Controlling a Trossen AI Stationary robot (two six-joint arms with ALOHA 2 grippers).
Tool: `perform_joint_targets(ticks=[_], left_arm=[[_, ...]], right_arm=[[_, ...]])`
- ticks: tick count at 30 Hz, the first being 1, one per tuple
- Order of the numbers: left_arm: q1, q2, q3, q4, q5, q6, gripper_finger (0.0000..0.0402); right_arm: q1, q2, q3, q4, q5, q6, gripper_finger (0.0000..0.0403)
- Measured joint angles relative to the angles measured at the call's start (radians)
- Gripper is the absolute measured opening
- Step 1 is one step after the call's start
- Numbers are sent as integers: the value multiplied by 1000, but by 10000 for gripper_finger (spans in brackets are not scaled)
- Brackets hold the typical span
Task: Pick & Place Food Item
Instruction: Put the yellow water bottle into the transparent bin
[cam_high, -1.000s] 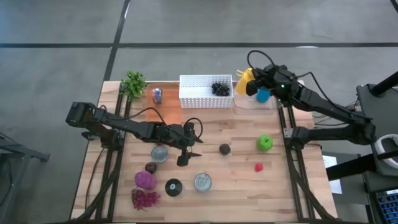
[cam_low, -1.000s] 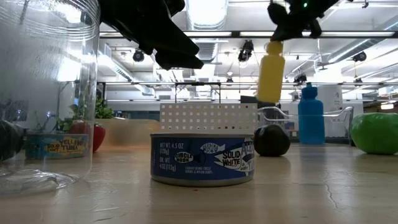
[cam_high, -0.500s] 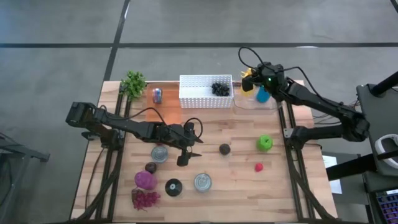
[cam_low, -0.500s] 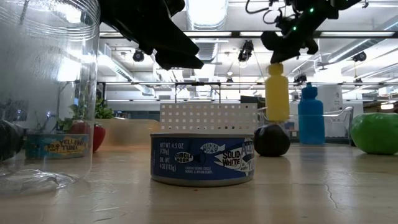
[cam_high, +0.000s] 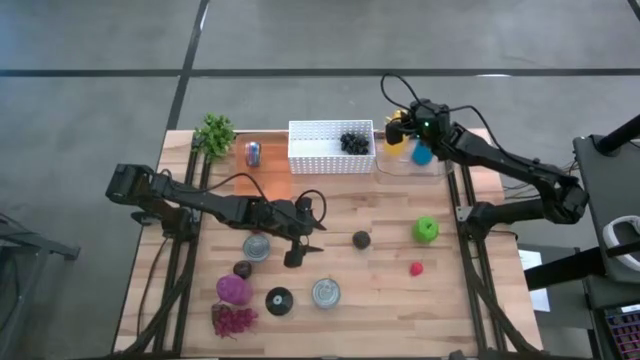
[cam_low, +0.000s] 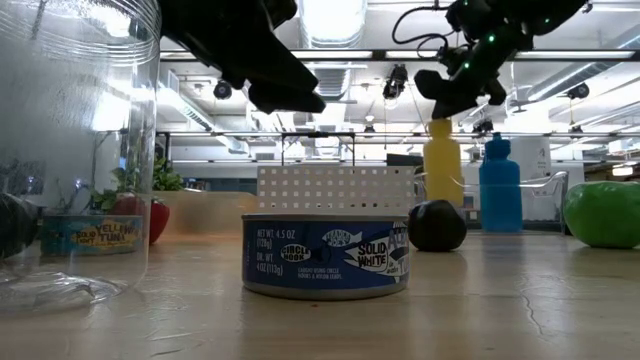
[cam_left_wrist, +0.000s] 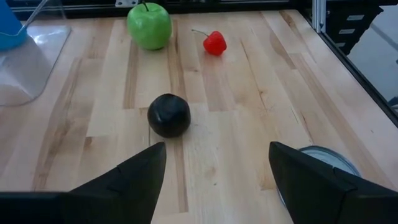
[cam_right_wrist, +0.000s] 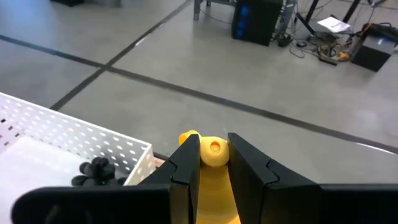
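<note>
Next, my right gripper releases the yellow bottle, upright over the clear tray, on the clear tray (cam_high: 398, 156) between the white basket and the blue bottle.
A yellow bottle (cam_low: 443, 185) stands upright beside a blue bottle (cam_low: 499, 185) over the clear tray (cam_high: 410, 166) at the table's far right. My right gripper (cam_right_wrist: 214, 163) is shut on its top; in the high view the right gripper (cam_high: 400, 127) is above the yellow bottle (cam_high: 394, 143). Whether the bottle's base rests on the tray, I cannot tell. My left gripper (cam_left_wrist: 217, 168) hovers open over the table's middle, nothing between its fingers. The left gripper (cam_high: 310, 243) points at a black ball (cam_left_wrist: 168, 115). My right gripper pinches the yellow bottle's cap (cam_right_wrist: 216, 154) between its two fingers. The fingers (cam_low: 455, 98) come slanting down from the table's right side. The bottle hangs upright below them, its base down at the level of the tray.
A white basket (cam_high: 331, 147) holding dark grapes (cam_high: 354, 142) stands left of the tray. On the table lie a green apple (cam_high: 426, 229), a small red fruit (cam_high: 416, 267), a tin (cam_high: 325, 292), a can (cam_high: 257, 246), a purple item (cam_high: 233, 290) and red grapes (cam_high: 234, 319).
My right gripper has come down and a little toward the table's left with the yellow bottle. The bottle went from tilted to upright and sank from well above the tray to the level of the blue bottle beside it.
</note>
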Motion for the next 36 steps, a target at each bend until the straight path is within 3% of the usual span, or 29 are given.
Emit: perform_joint_targets(ticks=[4, 21, 29, 36], left_arm=[[0, 0, 0, -13, 0, -6, 291], [-1, 0, 0, -12, 0, -20, 290], [-1, 0, 0, -13, 0, -23, 285], [-1, 0, 0, -13, 0, -23, 286]], right_arm=[[-5, -10, -63, 92, -1, 0, 59], [-32, -21, -139, 98, 0, 3, 59], [-32, -22, -202, 201, 0, 0, 59], [-32, -23, -210, 204, -1, -3, 83]])
